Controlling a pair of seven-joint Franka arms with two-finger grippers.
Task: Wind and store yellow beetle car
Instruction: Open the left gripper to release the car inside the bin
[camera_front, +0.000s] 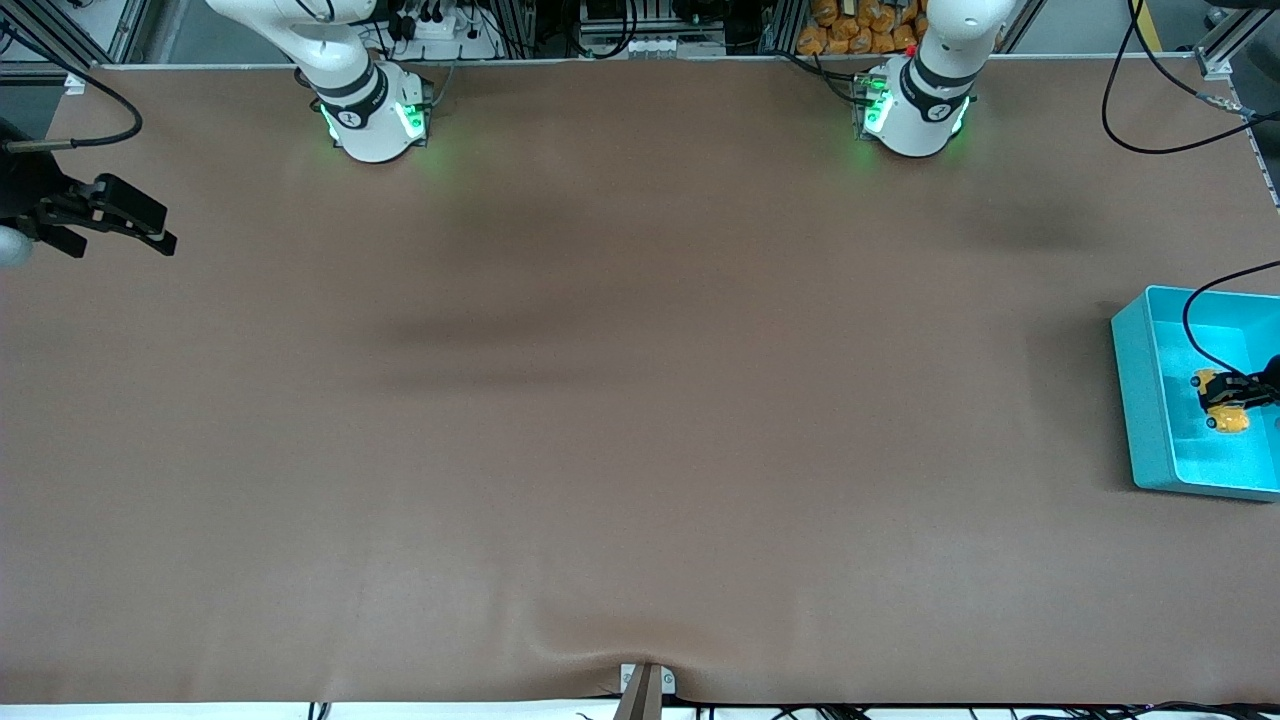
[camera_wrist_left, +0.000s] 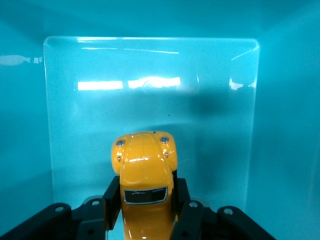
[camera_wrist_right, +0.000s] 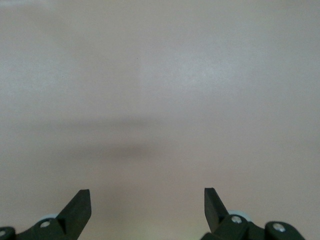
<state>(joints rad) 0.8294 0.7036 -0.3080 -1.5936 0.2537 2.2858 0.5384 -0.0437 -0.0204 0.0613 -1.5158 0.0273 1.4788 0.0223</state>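
The robot's left gripper needs to release the yellow beetle car close to the middle of the teal bin's glossy bottom (camera_front: 1207, 392) (camera_wrist_left: 137, 194).
The yellow beetle car (camera_front: 1226, 402) is inside the teal bin (camera_front: 1138, 400) at the left arm's end of the table. My left gripper (camera_front: 1240, 392) is shut on it. In the left wrist view the black fingers (camera_wrist_left: 112, 194) press both sides of the yellow beetle car (camera_wrist_left: 144, 167), whose nose points at the bin's far wall. I cannot tell whether its wheels touch the floor. My left gripper (camera_wrist_left: 145, 195) is down between the bin's walls. My right gripper (camera_front: 125, 243) waits open over the table's right-arm end and holds nothing. In its own wrist view the right gripper (camera_wrist_right: 147, 200) shows only bare cloth.
A brown cloth (camera_front: 640, 400) covers the whole table. The teal bin stands at the table's edge, partly cut off by the front view. A black cable (camera_front: 1200, 330) loops down over the bin. Both arm bases (camera_front: 375, 115) stand along the robots' edge.
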